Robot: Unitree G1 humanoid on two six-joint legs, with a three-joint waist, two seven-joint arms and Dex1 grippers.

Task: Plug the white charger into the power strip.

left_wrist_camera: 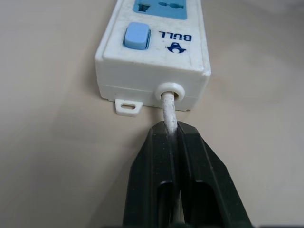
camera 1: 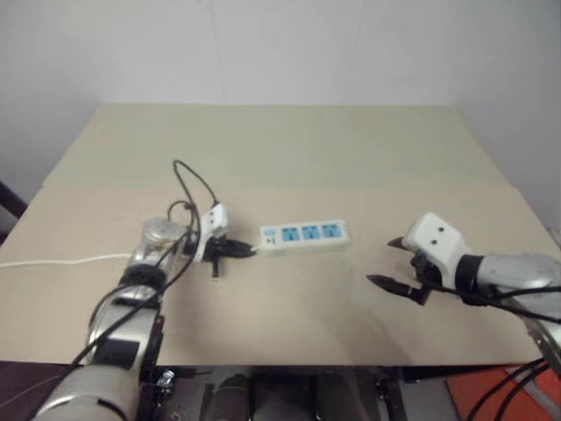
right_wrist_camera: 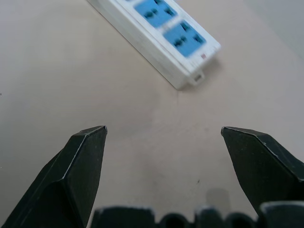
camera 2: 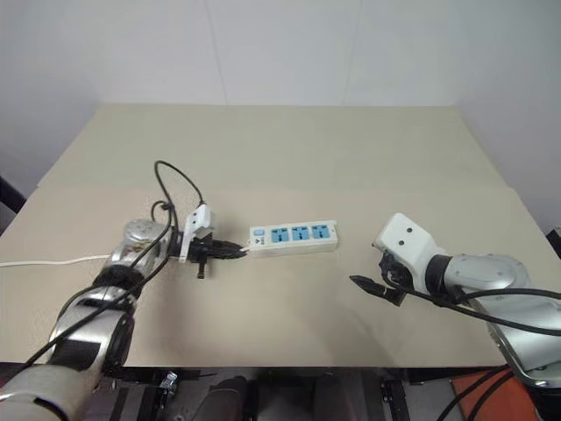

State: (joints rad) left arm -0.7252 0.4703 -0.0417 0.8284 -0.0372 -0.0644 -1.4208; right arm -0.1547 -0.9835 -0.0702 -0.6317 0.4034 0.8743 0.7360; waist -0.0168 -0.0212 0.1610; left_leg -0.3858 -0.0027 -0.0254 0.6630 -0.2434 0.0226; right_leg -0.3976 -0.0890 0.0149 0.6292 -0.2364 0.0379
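Note:
My left gripper is pinching only the thin white cord of the power strip, so it should open and grasp the power strip's housing [left_wrist_camera: 151, 57] by the switch before my right gripper plugs in the charger.
The power strip [camera 1: 305, 235] lies flat in the middle of the table, its three blue sockets facing up and its blue switch [left_wrist_camera: 137, 36] at the end nearest my left arm. My left gripper [left_wrist_camera: 173, 130] is shut on the strip's thin white cord [left_wrist_camera: 170, 109], right where it leaves the housing. My right gripper [camera 1: 379, 260] hovers open to the right of the strip, nothing between its fingers; the right wrist view shows the strip's far end [right_wrist_camera: 161, 33] ahead of it. The white charger is out of view.
The beige table [camera 1: 289, 149] has a seam across its middle and a front edge close to me. The white cord [camera 1: 53, 260] trails off over the table's left edge. A black cable [camera 1: 188, 180] loops above my left wrist.

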